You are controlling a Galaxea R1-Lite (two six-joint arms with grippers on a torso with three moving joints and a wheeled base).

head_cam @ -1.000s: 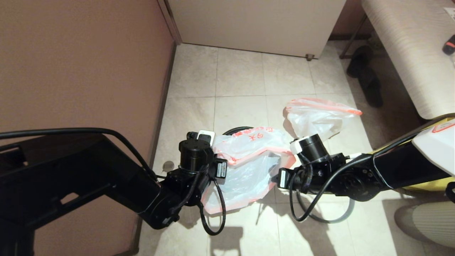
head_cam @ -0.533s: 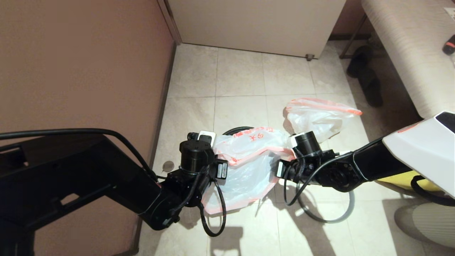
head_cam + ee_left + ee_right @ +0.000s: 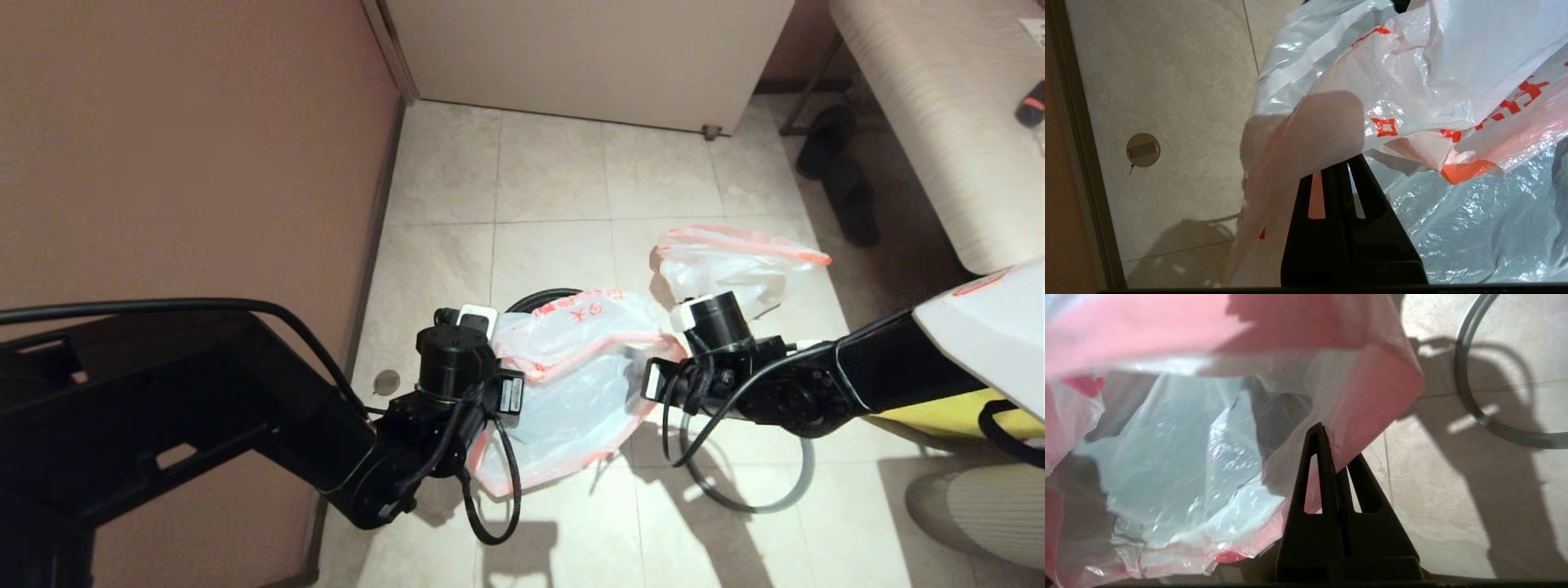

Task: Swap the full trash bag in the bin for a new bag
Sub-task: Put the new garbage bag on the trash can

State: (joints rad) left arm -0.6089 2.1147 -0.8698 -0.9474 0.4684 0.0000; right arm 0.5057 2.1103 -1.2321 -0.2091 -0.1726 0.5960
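My left gripper has the new bag's edge to place. It will let go of that edge over the bin's rim [image 3: 472, 333] [image 3: 1265, 117], on the side of the bin that faces the floor cover.
The new bag [image 3: 571, 367], thin white plastic with red characters and a pink-red edge band, hangs spread between my two grippers. My left gripper [image 3: 1337, 167] is shut on its banded edge [image 3: 1306, 134]. On the opposite side, my right gripper [image 3: 1337, 457] is shut on the pink edge [image 3: 1372, 412]. Only an arc of the bin's black rim [image 3: 539, 296] shows behind the bag; the rest is covered. The full trash bag [image 3: 735, 265], bunched with an orange-red band, lies on the floor behind my right wrist. The grey rim ring [image 3: 759, 490] [image 3: 1470, 404] lies on the tiles under my right arm.
A brown wall [image 3: 180, 147] runs close along the left, and a pale door [image 3: 588, 57] closes the back. A striped bench [image 3: 939, 106] and dark slippers [image 3: 841, 175] are at the right. A yellow fabric bag [image 3: 980, 408] sits behind my right arm. A round floor cover [image 3: 385, 380] lies near the wall.
My right wrist swung in toward the bag and then drew back right, holding the edge. My left wrist crept slightly right. The bag's mouth is stretched a little wider.
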